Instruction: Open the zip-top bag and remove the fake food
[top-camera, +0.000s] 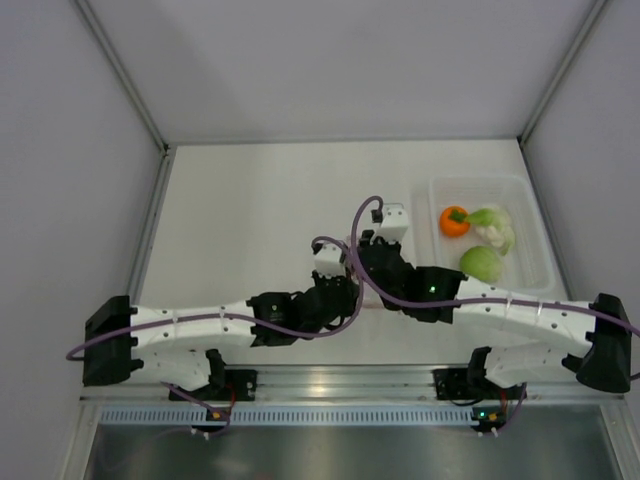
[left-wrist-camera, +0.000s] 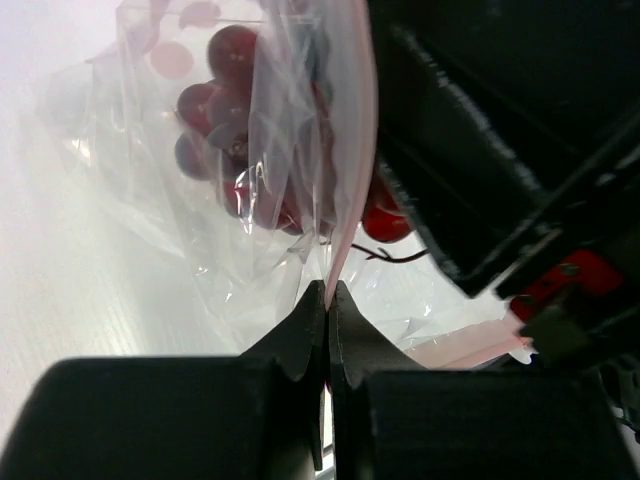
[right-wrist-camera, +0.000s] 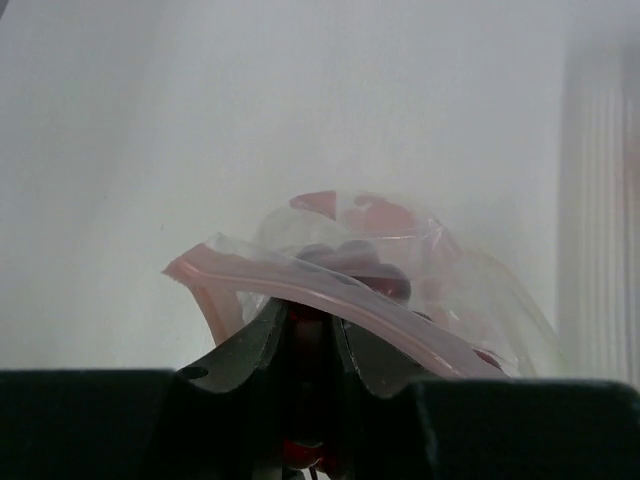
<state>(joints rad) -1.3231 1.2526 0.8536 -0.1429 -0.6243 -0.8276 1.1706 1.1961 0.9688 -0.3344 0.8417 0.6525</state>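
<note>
Next, my right gripper sets the bunch of grapes, now inside the zip-top bag at mid-table, down between the orange fruit and the green cabbage (top-camera: 459, 238) in the tray.
The zip-top bag (left-wrist-camera: 170, 200) is clear and crinkly, with the dark red grape bunch (left-wrist-camera: 225, 90) inside. My left gripper (left-wrist-camera: 327, 285) is shut on its pink zip strip (left-wrist-camera: 355, 150). In the right wrist view the zip strip (right-wrist-camera: 400, 325) arches over my right gripper (right-wrist-camera: 310, 305), whose fingers sit close together at the bag's mouth with dark red grapes (right-wrist-camera: 350, 255) between and beyond them. In the top view both grippers, left (top-camera: 338, 275) and right (top-camera: 378, 255), meet at mid-table and hide the bag. The orange fruit (top-camera: 454, 221), leafy vegetable (top-camera: 493, 226) and green cabbage (top-camera: 481, 263) lie in the tray.
A rigid clear tray (top-camera: 535, 250) stands at the right of the table. Grey walls enclose the table on three sides. The right gripper's black body (left-wrist-camera: 500, 130) fills the right side of the left wrist view, close to the left fingers.
</note>
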